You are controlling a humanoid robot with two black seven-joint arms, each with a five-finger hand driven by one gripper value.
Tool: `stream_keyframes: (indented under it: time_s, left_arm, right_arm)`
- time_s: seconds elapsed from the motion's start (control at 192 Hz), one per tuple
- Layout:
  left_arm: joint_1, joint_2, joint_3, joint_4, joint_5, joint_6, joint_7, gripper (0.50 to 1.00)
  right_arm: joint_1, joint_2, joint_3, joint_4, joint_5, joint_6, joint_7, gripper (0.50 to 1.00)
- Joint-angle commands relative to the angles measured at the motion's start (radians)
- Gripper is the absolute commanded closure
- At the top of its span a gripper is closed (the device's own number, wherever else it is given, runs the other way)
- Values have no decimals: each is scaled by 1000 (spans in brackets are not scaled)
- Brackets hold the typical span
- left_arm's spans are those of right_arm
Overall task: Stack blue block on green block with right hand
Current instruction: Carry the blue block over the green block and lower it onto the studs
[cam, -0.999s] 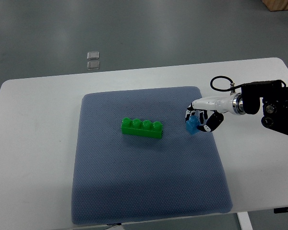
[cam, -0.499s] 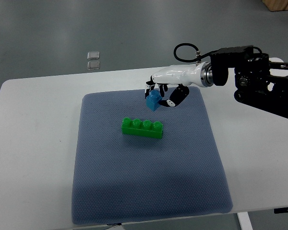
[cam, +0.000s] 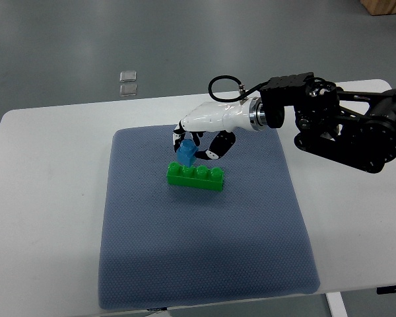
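Observation:
The robot's right gripper will set the blue block down on the middle studs of the green block [cam: 197, 176].
A long green block [cam: 197, 177] with a row of studs lies on the blue-grey mat [cam: 198, 251], near its middle. My right hand [cam: 197, 146] comes in from the right and is shut on a small blue block [cam: 186, 152]. It holds the blue block just above and behind the left end of the green block, close to its studs. I cannot tell whether the two blocks touch. The left arm is out of view.
The mat lies on a white table [cam: 46, 198]. Two small clear squares [cam: 128, 82] sit on the floor beyond the table's far edge. My right forearm and its black housing [cam: 343, 129] hang over the table's right side.
My right hand has carried the blue block from the mat's right side, up and leftward, and now to just above the left end of the green block.

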Motion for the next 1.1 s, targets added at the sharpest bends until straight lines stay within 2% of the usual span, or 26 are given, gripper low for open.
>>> stream_keyframes:
  time_s: [0.0,0.135,0.697,1.093]
  left_arm:
    - [0,0,0,1,0,0,0,500]
    - [0,0,0,-1,0,0,0,500]
    - [0,0,0,-1,0,0,0,500]
    - [0,0,0,1,0,0,0,500]
  right_arm:
    - [-2,13,-9,-18,-8,-8,16,1000]
    - [-19,26,-12,-43,-35,-19,45,1000]
    - [-37,54,-44,-136,-52,-20,94,1000]
    - [-37,53,-69,-153,-54,-19,112,1000]
